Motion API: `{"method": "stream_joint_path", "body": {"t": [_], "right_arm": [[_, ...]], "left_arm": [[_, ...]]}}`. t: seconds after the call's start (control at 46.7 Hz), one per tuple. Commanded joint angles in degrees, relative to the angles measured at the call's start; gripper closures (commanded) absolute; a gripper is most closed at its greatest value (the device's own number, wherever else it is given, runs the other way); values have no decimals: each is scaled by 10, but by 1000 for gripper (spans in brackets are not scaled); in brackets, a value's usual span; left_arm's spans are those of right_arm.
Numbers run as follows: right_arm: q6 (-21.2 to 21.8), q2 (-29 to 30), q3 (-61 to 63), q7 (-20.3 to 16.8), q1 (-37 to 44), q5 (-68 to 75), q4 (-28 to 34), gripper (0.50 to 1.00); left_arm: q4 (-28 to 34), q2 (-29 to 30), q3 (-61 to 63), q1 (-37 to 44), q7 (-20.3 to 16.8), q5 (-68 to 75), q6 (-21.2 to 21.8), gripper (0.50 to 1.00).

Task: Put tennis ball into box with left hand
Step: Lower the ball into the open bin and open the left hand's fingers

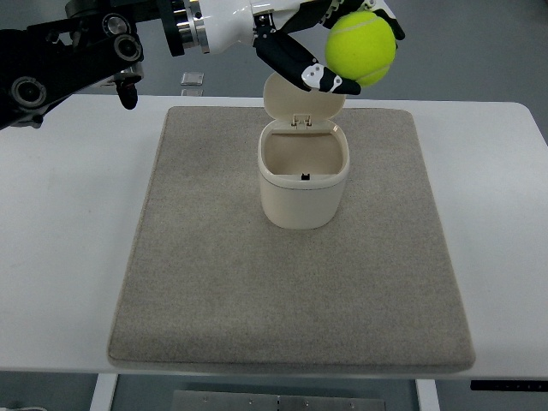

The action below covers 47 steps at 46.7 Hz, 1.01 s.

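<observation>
I will release the tennis ball from my left gripper inside the open cream box [313,172], near the box's front side.
A yellow-green tennis ball [362,46] is held at the top of the view, above and slightly right of the box. My left hand [330,43] comes in from the upper left and is shut on the ball, black fingers [300,64] wrapped under and around it. The cream box [304,201] stands upright on the mat with its hinged lid [295,96] flipped open behind it. Its inside looks empty. The right arm does not show.
A grey felt mat [291,291] covers most of the white table [68,240]. A small grey object [193,79] lies on the floor beyond the table's far edge.
</observation>
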Motion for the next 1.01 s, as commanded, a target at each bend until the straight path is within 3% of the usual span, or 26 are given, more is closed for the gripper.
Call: {"method": "stream_joint_path", "body": {"t": [0.0, 0.75, 0.985], "right_arm": [[0, 0, 1, 0, 0, 0, 0, 599], [0, 0, 0, 0, -1, 0, 0, 599], [-1, 0, 0, 0, 0, 0, 0, 599]], "left_arm": [[-5, 2, 16, -2, 0, 13, -9, 1000], [3, 12, 129, -9, 13, 50, -1, 1000], [20, 12, 156, -9, 34, 50, 10, 1000]]}}
